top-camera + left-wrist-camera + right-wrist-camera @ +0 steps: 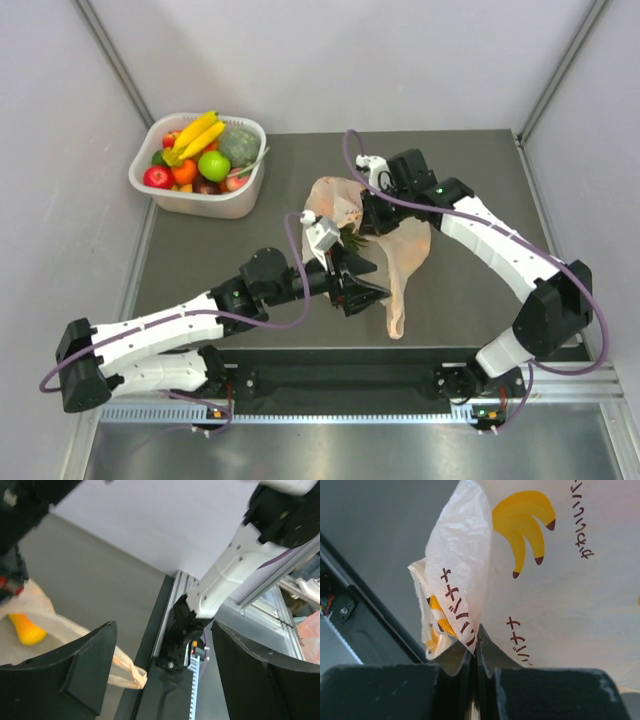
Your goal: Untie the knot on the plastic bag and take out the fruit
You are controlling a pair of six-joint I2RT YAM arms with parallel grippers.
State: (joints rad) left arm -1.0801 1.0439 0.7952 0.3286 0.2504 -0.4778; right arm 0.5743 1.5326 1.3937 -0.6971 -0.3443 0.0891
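Note:
The bag's film covers the pineapple up to its green top, so my right gripper should retake the bag's edge [476,615] and draw it aside for my left gripper.
The peach-orange plastic bag [405,262] lies at the table's middle, one long handle strip trailing toward the near edge. My right gripper [371,214] is shut on a fold of the bag's film [470,605], which bears a yellow banana print. My left gripper [366,293] is open and empty, just left of the bag's near part; its fingers [85,672] stand wide apart beside the bag's tail [127,674]. A green pineapple crown [352,239] shows at the bag's mouth. A yellow fruit [27,629] shows through the film. I see no knot.
A white tub [246,203] stands at the far left, holding bananas, a green apple, a grey-green melon and red pieces. Grey walls enclose the table on three sides. A black rail [340,380] runs along the near edge.

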